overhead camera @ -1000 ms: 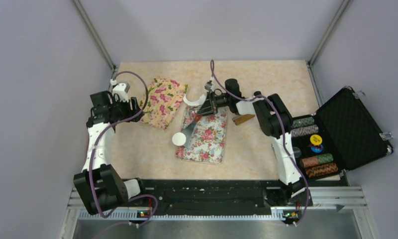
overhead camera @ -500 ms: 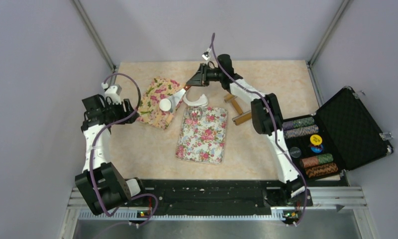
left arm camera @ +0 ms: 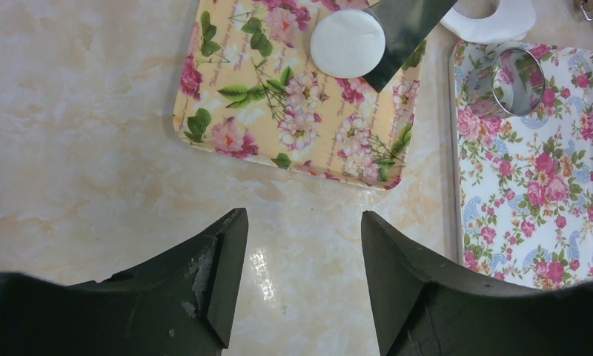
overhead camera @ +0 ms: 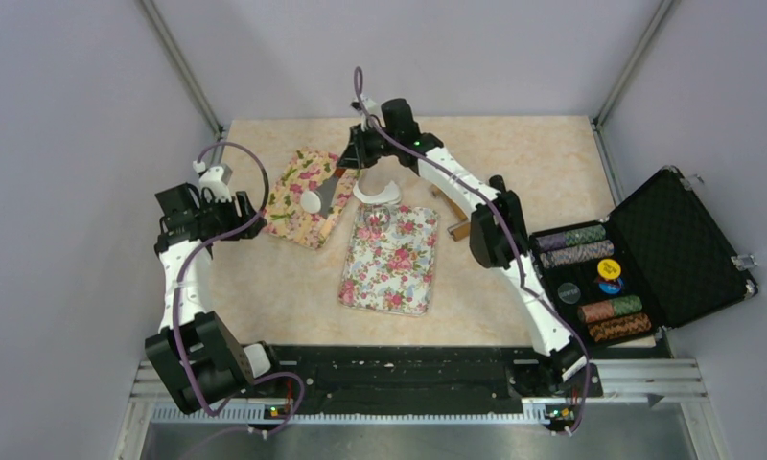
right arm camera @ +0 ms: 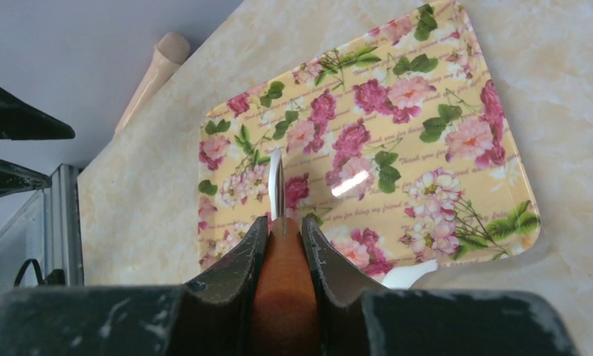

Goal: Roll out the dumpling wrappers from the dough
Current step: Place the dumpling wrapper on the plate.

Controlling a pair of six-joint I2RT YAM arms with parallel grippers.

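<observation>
I will use my right gripper to set the spatula down on the bare table [overhead camera: 478, 309] next to the white floral tray, toward the open case.
One dumpling wrapper [overhead camera: 311, 200], a small round white disc, lies on the metal blade [left arm camera: 406, 24] of a wooden-handled spatula over the yellow floral tray [overhead camera: 291, 218]. In the left wrist view the wrapper [left arm camera: 348, 42] sits at the blade's tip above the tray [left arm camera: 279, 119]. My right gripper [overhead camera: 353, 158] is shut on the spatula handle [right arm camera: 285, 289], and the blade [right arm camera: 276, 185] shows edge-on there. My left gripper [overhead camera: 250, 213] is open and empty, left of the yellow tray, over bare table [left arm camera: 305, 222].
A white crescent dough scrap [overhead camera: 378, 194] lies behind the white floral tray [overhead camera: 391, 264], which holds a metal ring cutter [left arm camera: 517, 79]. A wooden rolling pin [overhead camera: 453, 213] lies right of it. An open case of poker chips [overhead camera: 648, 259] stands at the right edge.
My right gripper carried the spatula and wrapper from over the white floral tray leftward and back to over the yellow tray. My left gripper drew slightly left.
</observation>
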